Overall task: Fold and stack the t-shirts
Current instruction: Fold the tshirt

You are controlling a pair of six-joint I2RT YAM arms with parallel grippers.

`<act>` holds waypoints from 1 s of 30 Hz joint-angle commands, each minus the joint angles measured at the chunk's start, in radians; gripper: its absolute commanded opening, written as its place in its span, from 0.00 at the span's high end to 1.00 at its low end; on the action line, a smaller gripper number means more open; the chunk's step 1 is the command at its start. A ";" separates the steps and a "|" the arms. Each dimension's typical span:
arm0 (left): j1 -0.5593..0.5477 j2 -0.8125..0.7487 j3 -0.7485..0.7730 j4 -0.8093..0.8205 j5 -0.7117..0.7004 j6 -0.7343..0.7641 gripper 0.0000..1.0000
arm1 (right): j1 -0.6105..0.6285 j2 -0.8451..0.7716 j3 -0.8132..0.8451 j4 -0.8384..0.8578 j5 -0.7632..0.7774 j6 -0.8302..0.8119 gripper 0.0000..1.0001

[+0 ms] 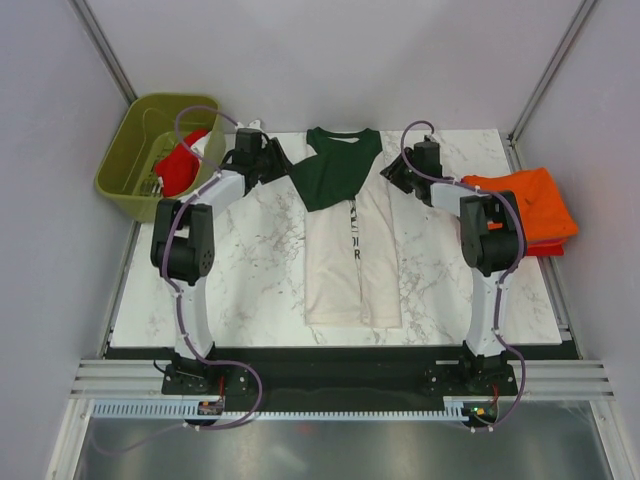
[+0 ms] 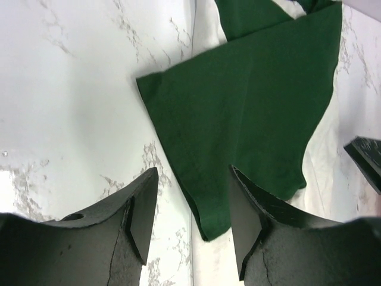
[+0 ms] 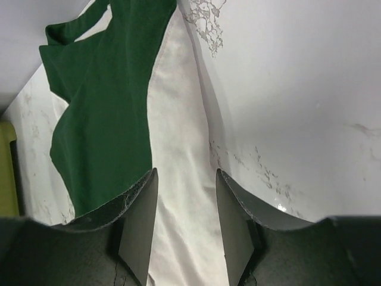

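Observation:
I need to next use my left gripper to grab the dark green sleeve's outer corner [image 1: 292,171] [image 2: 143,83], which sticks out from the cream t-shirt toward the olive-green bin.
The cream t-shirt [image 1: 352,265] lies lengthwise in the middle of the table, its sides folded in, its dark green sleeves [image 1: 335,175] laid over the chest near the collar. My left gripper [image 1: 280,165] is open just left of the green sleeve [image 2: 250,113], empty. My right gripper [image 1: 392,172] is open at the shirt's right shoulder, above cream cloth [image 3: 184,196], holding nothing. A folded orange t-shirt [image 1: 530,200] lies on a red one [image 1: 548,247] at the right edge. Another red shirt [image 1: 180,165] sits in the bin.
An olive-green plastic bin [image 1: 135,150] stands on the table's far left corner. The marble table [image 1: 240,280] ends at a black strip near the arm bases. Grey walls and frame posts enclose the back and sides.

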 commanded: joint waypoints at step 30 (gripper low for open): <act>0.045 0.476 0.630 -0.290 -0.054 -0.055 0.74 | 0.118 -0.143 -0.045 -0.026 0.144 -0.138 0.69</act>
